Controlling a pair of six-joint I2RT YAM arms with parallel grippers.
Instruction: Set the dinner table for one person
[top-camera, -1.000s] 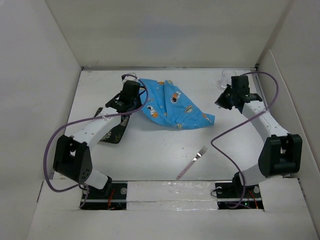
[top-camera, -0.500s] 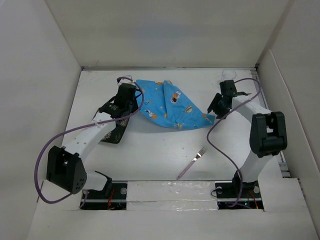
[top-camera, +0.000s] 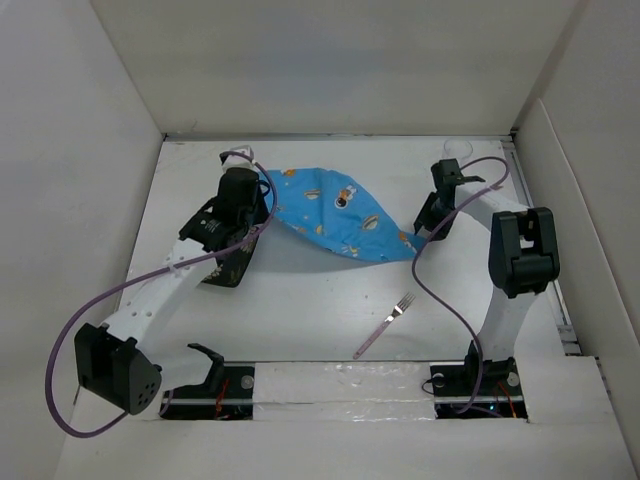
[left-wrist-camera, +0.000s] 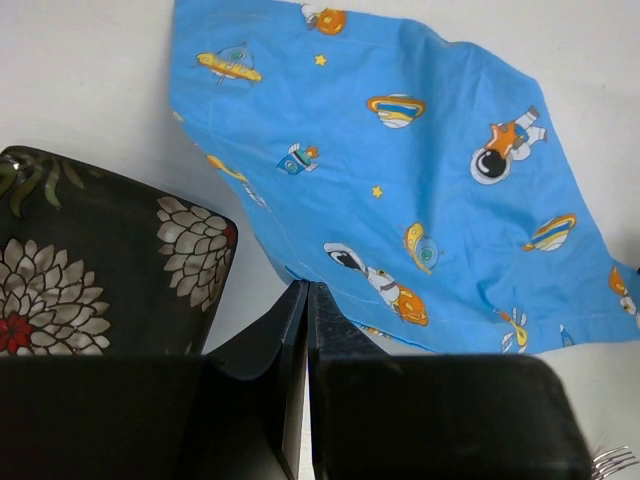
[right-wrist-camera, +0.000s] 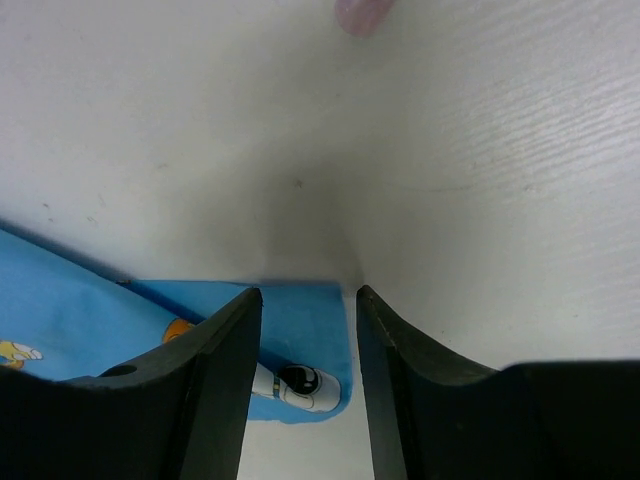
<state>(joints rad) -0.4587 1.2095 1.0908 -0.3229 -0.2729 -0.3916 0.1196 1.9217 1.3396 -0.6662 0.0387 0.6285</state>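
Note:
My right gripper will pinch that corner (right-wrist-camera: 328, 306) of the slanted placemat, as its edge is folded over near there, before both grippers lift and stretch the placemat flat.
A blue cartoon-printed cloth (top-camera: 335, 212) lies partly spread on the white dinner table (top-camera: 300, 300). My left gripper (top-camera: 262, 218) holds its left edge. In the left wrist view that gripper (left-wrist-camera: 305, 287) is shut, with the cloth's (left-wrist-camera: 420, 180) hem pinched at the tips. My right gripper (top-camera: 420, 232) hangs low over the cloth's right corner. In the right wrist view it (right-wrist-camera: 305, 295) stands open, and the cloth's corner (right-wrist-camera: 300, 340) lies between the fingers, touching neither.
A dark floral plate (top-camera: 225, 262) sits under the left arm, beside the cloth, also seen in the left wrist view (left-wrist-camera: 90, 270). A fork (top-camera: 385, 325) with a lilac handle lies front centre. A clear glass (top-camera: 455, 150) stands at the back right. White walls enclose the table.
The right gripper came down from beside the glass to the cloth's right corner and opened. The left gripper drew the cloth's left edge up and slightly leftward.

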